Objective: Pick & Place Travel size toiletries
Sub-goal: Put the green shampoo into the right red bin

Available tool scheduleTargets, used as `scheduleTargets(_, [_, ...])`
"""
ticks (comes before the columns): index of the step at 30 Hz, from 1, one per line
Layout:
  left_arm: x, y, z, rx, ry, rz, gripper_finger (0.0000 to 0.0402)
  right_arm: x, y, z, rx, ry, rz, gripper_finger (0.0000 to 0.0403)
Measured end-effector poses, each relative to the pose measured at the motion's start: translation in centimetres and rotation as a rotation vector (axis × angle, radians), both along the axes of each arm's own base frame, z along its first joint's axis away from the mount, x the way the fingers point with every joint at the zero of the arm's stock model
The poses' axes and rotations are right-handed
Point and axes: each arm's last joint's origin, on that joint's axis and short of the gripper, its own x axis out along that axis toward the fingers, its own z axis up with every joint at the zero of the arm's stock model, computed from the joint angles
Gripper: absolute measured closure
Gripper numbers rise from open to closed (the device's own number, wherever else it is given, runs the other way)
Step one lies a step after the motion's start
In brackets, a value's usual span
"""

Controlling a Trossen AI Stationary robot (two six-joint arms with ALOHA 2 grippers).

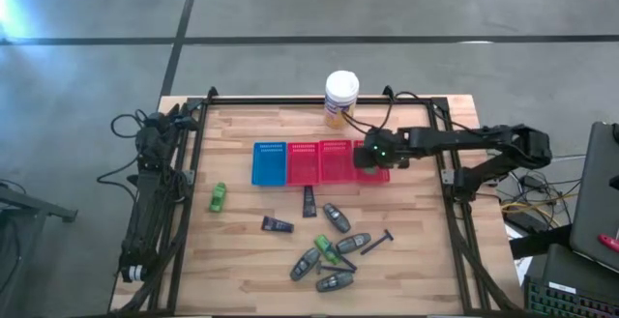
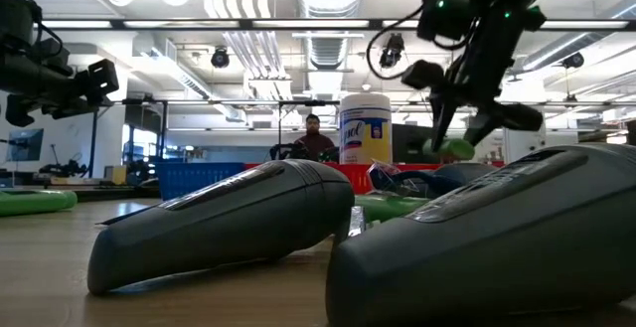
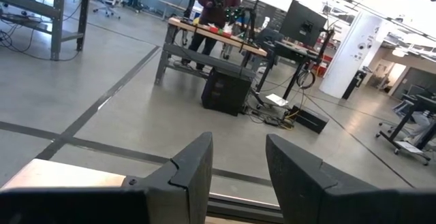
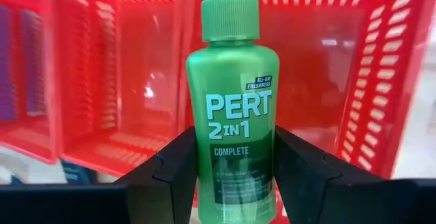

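I will use my right gripper to release the green bottle inside the red basket [image 1: 366, 172] [image 4: 248, 139] that is farthest from the blue basket, toward that red basket's near side. The green bottle is now held over that basket.
My right gripper [image 1: 371, 156] hangs over the rightmost red basket [image 1: 375, 171], shut on a bright green mini bottle [image 4: 231, 122] labelled PERT 2in1. Other toiletries lie flat on the wooden table. One green bottle [image 1: 219, 196] is on the left, with a dark blue tube [image 1: 277, 225] and a black tube [image 1: 309, 200] nearer the middle. Several dark grey oval tubes [image 1: 337, 217], another green bottle [image 1: 327, 250] and a thin black stick [image 1: 377, 244] lie toward the near edge. My left gripper [image 3: 238, 176] is open, parked off the table's left side and facing the room. My right gripper pinches the green bottle between its two fingers [image 4: 170, 173] on the lower body [image 4: 231, 183], beside the label's lower text. The fingers come from above and close across the bottle's width. The cap [image 4: 230, 16] points toward the table's far edge, and the bottle is held level just over the basket.
A blue basket [image 1: 269, 163] and three red baskets [image 1: 302, 163] stand in a row mid-table. A white-lidded yellow canister [image 1: 341, 98] stands at the far edge. Black rails frame the table. In the low view, grey tubes [image 2: 219, 228] loom close. A person stands in the room beyond.
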Motion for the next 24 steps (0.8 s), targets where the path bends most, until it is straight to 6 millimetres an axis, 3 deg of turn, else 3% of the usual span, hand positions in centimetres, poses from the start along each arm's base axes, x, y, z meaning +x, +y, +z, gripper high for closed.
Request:
scheduleTargets(14, [0.0, 0.0, 0.0, -0.001, 0.0, 0.0, 0.0259, 3.0, -0.5, 0.1, 0.005, 0.018, -0.054, 0.0237])
scheduleTargets(24, [0.0, 0.0, 0.0, -0.001, 0.0, 0.0, 0.0259, 3.2, -0.4, -0.7, 0.04, 0.061, -0.124, 0.024])
